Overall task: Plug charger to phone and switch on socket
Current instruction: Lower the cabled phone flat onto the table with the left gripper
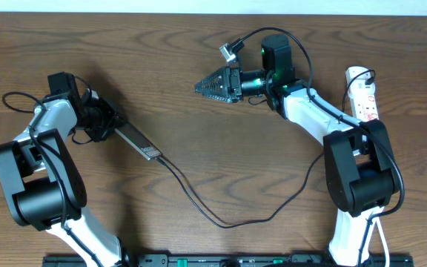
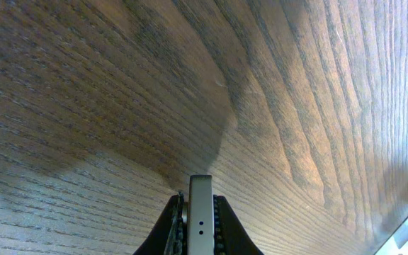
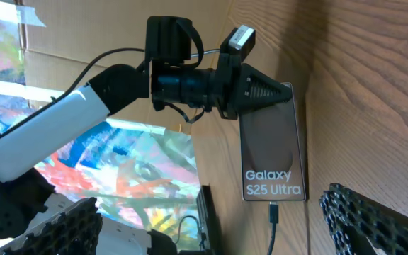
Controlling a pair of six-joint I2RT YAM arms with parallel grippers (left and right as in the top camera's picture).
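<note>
My left gripper will set the phone down flat on the bare wood [image 1: 152,136] just beyond the ends of its fingers.
The phone [image 1: 136,142], a dark slab lettered "Galaxy S25 Ultra [image 3: 273,152]", is held up on its edge at the left of the table. My left gripper [image 1: 112,127] is shut on its far end, and the phone's grey edge [image 2: 201,227] stands between the jaws. The charger [image 1: 221,221], a thin black cable, has its plug tip [image 3: 273,212] in the phone's lower edge and loops across the table towards the right arm. My right gripper [image 1: 201,87] hovers open near the table's middle back, nothing between its fingers [image 3: 374,219]. The socket [image 1: 363,93] lies white at the far right.
A black rail [image 1: 221,259] runs along the table's front edge between the two arm bases. A white cord [image 1: 380,237] hangs by the right arm's base. In the right wrist view a colourful painted sheet [image 3: 140,170] and cardboard [image 3: 83,35] lie beyond the table's edge.
</note>
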